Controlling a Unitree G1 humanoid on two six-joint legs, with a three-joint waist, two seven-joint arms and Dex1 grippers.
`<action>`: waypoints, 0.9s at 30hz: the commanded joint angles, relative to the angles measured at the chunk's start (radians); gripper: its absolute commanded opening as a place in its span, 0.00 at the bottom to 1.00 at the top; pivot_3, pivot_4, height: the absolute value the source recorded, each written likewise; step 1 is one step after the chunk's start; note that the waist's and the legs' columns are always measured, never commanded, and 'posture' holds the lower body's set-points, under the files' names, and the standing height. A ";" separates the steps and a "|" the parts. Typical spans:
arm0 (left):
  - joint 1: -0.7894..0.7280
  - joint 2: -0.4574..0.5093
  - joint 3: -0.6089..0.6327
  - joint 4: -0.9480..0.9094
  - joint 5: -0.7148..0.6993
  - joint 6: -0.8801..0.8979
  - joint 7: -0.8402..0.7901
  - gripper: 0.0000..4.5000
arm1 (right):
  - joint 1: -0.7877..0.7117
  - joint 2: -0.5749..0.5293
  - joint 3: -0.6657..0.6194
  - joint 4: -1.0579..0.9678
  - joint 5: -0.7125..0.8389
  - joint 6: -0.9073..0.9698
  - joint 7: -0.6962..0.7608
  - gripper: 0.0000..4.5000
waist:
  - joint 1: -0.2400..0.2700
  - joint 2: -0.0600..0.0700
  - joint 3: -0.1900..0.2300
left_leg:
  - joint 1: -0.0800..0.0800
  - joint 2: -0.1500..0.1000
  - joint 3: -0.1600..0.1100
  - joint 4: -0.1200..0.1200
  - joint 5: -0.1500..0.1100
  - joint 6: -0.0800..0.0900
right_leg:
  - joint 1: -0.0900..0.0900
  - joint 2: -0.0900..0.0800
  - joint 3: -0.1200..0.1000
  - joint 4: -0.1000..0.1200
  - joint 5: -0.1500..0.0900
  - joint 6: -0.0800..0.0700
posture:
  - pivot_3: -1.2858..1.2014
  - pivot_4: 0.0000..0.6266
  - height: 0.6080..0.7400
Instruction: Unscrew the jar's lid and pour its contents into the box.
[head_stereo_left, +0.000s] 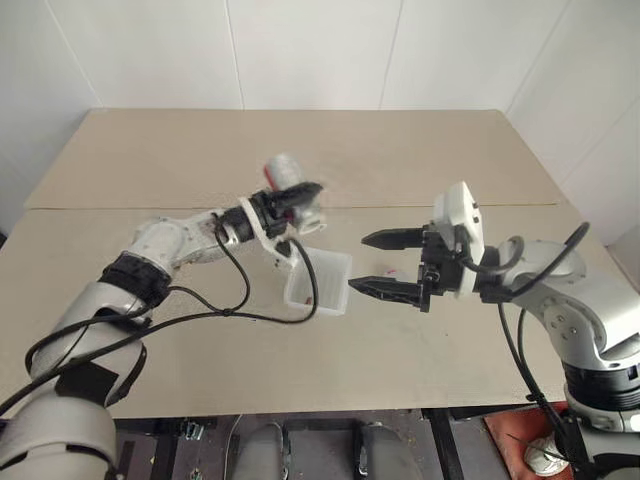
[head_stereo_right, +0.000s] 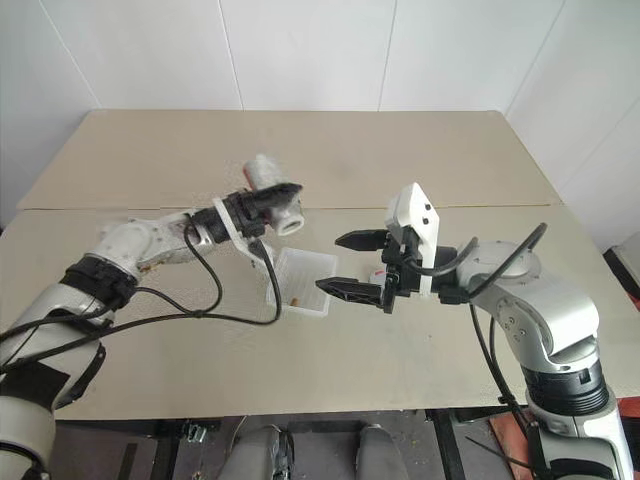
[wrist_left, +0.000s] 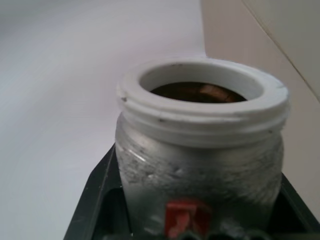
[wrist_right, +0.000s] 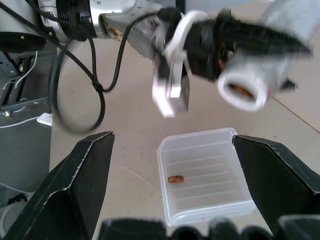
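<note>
My left gripper will let the jar, held tipped above the box's far edge, go on the table (head_stereo_left: 259, 265) next to the box, on the side opposite my right gripper.
My left gripper (head_stereo_left: 302, 198) is shut on the jar (head_stereo_left: 285, 170), a silvery-grey cylinder with a red mark (wrist_left: 182, 220). It holds the jar tipped, its open white neck (wrist_right: 243, 91) facing down and toward my right gripper, just above the box's far edge. Brownish contents (wrist_left: 202, 92) lie inside the mouth. The box (wrist_right: 162, 165) is a shallow translucent tray on the table, and one brown bit (wrist_right: 175, 178) lies in it. My right gripper (head_stereo_left: 358, 263) hangs open and empty just right of the box, its fingers pointing at the box. I cannot make out the lid.
The tan table (head_stereo_left: 200, 150) has a seam across its middle and white walls behind it. Black cables (head_stereo_left: 235, 275) from my left arm droop beside the box. A small pale and red thing (head_stereo_left: 388, 272) lies on the table behind my right gripper.
</note>
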 joint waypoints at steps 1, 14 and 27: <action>0.116 -0.069 0.198 -0.122 -0.516 0.152 -0.315 0.44 | 0.009 -0.003 -0.023 -0.028 -0.005 -0.043 -0.008 0.98 | -0.001 0.000 0.000 | 0.000 0.000 0.000 0.001 0.000 -0.001 | 0.000 0.000 0.000 0.001 0.000 0.000 | 0.52 0.24 1.00; 0.481 -0.243 0.508 -0.611 -1.215 0.910 -0.610 0.44 | 0.011 0.042 -0.030 -0.002 0.007 -0.043 -0.062 0.98 | 0.000 0.000 0.000 | 0.003 -0.001 -0.010 0.005 -0.001 0.002 | 0.005 0.000 0.001 0.000 0.001 0.001 | 0.52 0.24 1.00; 0.592 -0.345 0.499 -0.496 -1.030 0.725 -0.603 0.52 | -0.008 0.035 -0.033 -0.014 0.034 -0.019 -0.075 0.99 | 0.002 0.000 0.000 | 0.012 -0.002 -0.010 0.005 -0.002 0.002 | 0.014 0.000 0.001 -0.004 0.001 0.001 | 0.52 0.24 1.00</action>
